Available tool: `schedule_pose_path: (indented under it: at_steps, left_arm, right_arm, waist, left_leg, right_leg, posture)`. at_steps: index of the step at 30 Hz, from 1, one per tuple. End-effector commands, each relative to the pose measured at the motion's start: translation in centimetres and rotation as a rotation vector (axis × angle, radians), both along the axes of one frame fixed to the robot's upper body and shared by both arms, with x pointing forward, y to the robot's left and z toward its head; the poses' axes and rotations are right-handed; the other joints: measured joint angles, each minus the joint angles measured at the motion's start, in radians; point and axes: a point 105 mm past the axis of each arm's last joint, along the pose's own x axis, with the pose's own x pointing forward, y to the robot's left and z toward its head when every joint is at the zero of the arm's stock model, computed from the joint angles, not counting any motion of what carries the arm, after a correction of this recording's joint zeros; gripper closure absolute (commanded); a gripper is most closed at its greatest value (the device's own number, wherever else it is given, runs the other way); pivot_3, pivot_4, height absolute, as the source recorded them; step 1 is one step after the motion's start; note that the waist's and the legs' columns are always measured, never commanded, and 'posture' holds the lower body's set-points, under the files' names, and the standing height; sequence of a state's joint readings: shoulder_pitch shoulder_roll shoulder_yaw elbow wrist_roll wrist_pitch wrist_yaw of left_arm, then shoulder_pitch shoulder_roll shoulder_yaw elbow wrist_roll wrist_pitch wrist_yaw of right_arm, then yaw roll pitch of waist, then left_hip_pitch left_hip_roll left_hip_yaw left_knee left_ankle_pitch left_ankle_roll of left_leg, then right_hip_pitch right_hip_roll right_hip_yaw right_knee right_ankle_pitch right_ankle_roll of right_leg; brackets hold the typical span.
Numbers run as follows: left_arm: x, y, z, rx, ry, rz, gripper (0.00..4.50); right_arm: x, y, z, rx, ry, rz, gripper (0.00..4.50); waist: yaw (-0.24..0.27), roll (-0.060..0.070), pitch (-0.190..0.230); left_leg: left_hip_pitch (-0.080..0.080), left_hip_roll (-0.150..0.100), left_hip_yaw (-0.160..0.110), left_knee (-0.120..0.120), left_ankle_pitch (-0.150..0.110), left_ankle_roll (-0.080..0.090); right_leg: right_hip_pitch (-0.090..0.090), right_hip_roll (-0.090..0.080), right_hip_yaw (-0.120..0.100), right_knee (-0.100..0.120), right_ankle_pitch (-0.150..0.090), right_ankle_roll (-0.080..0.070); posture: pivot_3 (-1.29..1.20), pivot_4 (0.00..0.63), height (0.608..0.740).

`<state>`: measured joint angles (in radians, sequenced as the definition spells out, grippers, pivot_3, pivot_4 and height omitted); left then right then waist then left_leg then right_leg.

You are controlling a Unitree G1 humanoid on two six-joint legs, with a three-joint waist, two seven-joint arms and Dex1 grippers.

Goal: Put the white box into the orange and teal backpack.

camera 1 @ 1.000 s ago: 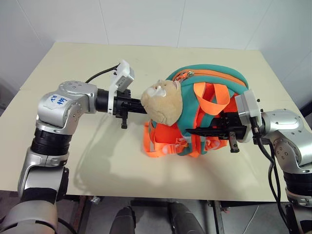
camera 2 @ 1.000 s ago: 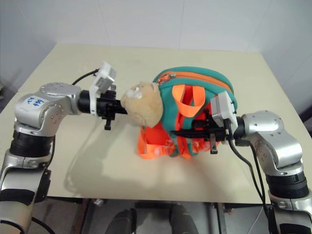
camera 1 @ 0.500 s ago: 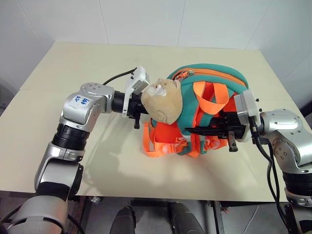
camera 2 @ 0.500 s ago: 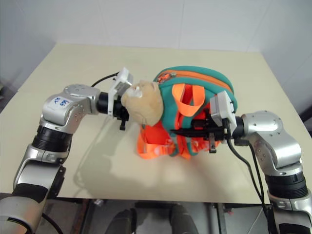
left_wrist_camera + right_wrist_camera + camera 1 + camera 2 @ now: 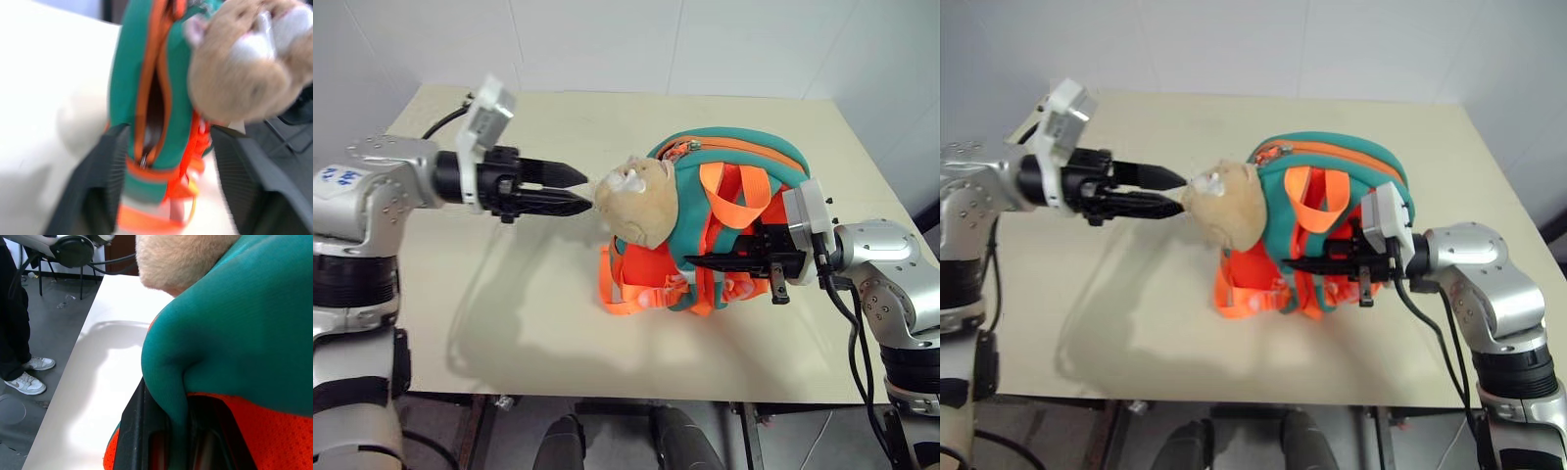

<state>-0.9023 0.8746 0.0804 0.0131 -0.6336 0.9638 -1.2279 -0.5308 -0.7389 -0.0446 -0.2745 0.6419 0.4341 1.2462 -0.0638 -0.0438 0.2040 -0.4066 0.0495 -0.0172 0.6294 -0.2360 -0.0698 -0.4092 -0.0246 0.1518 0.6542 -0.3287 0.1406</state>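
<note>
The orange zipper is still partly open along the side of the backpack, so my left gripper needs to grab the plush head (image 5: 638, 204) and pull it down toward the lower end of the zipper.
The orange and teal backpack (image 5: 744, 157) stands upright in the middle of the table, its tan plush head (image 5: 641, 201) facing left. My left gripper (image 5: 579, 188) is open and hangs level just left of the plush head, apart from it. In the left wrist view its fingers (image 5: 110, 166) frame the backpack's side, where the orange zipper (image 5: 154, 105) gapes a little. My right gripper (image 5: 700, 261) reaches in from the right, shut on a fold of the backpack's teal fabric (image 5: 171, 396) by the orange straps. The white box is out of view.
The cream table (image 5: 509, 294) has bare room left of and in front of the backpack. A white wall runs behind it. In the right wrist view a person's legs and sneakers (image 5: 29, 382) stand on the floor beyond the table's edge.
My left gripper has opened and pulled back from the plush head, to the left and a little up. The right gripper and the backpack have stayed put.
</note>
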Motion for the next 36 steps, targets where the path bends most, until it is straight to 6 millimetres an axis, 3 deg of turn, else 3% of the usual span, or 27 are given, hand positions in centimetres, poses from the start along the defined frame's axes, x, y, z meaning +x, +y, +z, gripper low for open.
schedule_pose_path:
  at_steps: [1, 3, 13, 17, 24, 30, 35, 36]
  left_arm:
    - [-1.5, 0.9, 1.2, -0.068, -0.023, -0.023, 0.44]
    - [-1.9, 0.9, 1.2, -0.116, -0.013, -0.044, 0.00]
    - [-2.1, -1.6, 0.2, -0.432, -0.027, -0.218, 0.00]
    - [-1.9, -2.7, 0.1, -0.479, -0.050, -0.263, 0.00]
    - [-2.0, -5.0, 0.3, -0.489, -0.046, -0.360, 0.00]
    - [-2.5, -7.1, -0.6, -0.397, 0.004, -0.439, 0.00]
    - [-2.0, -8.0, -1.1, -0.291, -0.062, -0.394, 0.00]
    - [-1.8, -7.9, -1.0, -0.284, -0.074, -0.386, 0.19]
  right_arm:
    - [-0.4, 0.1, 0.8, 0.005, -0.054, 0.013, 4.48]
    - [-0.3, 0.1, 0.8, 0.005, -0.052, 0.015, 4.48]
    - [-0.5, 0.3, 0.8, 0.043, -0.036, 0.039, 4.48]
    - [-0.8, 0.3, 0.8, 0.088, -0.028, 0.030, 4.48]
    - [-1.2, 0.4, 0.2, 0.106, -0.011, 0.005, 4.48]
    - [-1.3, 0.4, 0.1, 0.115, -0.013, -0.005, 4.48]
    - [-1.3, 0.3, 0.1, 0.122, -0.018, -0.019, 4.48]
    - [-1.3, 0.3, 0.0, 0.123, -0.018, -0.021, 4.48]
  waist:
    - [0.002, 0.000, 0.000]
    - [0.004, 0.000, 0.000]
    - [0.005, 0.000, 0.000]
    - [0.005, 0.000, 0.000]
    - [0.005, 0.000, 0.000]
    - [0.006, 0.000, 0.000]
    - [0.008, 0.000, 0.000]
    - [0.008, 0.000, 0.000]
  left_leg:
    - [0.000, 0.000, 0.000, 0.000, 0.000, 0.000]
    - [0.000, 0.000, 0.000, 0.000, 0.000, 0.000]
    - [0.000, 0.000, 0.000, 0.001, 0.000, 0.000]
    - [0.000, 0.000, 0.000, 0.001, 0.000, 0.000]
    - [0.000, 0.000, 0.000, 0.001, 0.000, 0.000]
    - [0.000, 0.000, 0.000, 0.001, 0.000, 0.000]
    - [0.000, 0.000, 0.000, 0.001, 0.000, 0.000]
    - [0.000, 0.000, 0.000, 0.001, 0.000, 0.000]
  right_leg:
    - [0.000, 0.000, 0.000, 0.000, 0.000, 0.000]
    - [0.000, 0.000, 0.000, 0.000, 0.000, 0.000]
    - [0.001, 0.000, 0.000, 0.000, 0.000, 0.000]
    - [0.001, 0.000, 0.000, 0.000, 0.000, 0.000]
    - [0.001, 0.000, 0.000, -0.001, 0.001, 0.001]
    - [0.001, 0.000, 0.000, -0.001, 0.001, 0.001]
    - [0.001, 0.000, 0.000, -0.001, 0.001, 0.001]
    - [0.001, 0.000, 0.000, -0.001, 0.001, 0.001]
  posture:
    - [0.00, 0.150, 0.740]
    - [0.00, 0.150, 0.740]
    - [0.00, 0.150, 0.740]
    - [0.00, 0.150, 0.740]
    - [0.00, 0.150, 0.740]
    - [0.00, 0.150, 0.740]
    - [0.00, 0.150, 0.740]
    - [0.00, 0.150, 0.740]
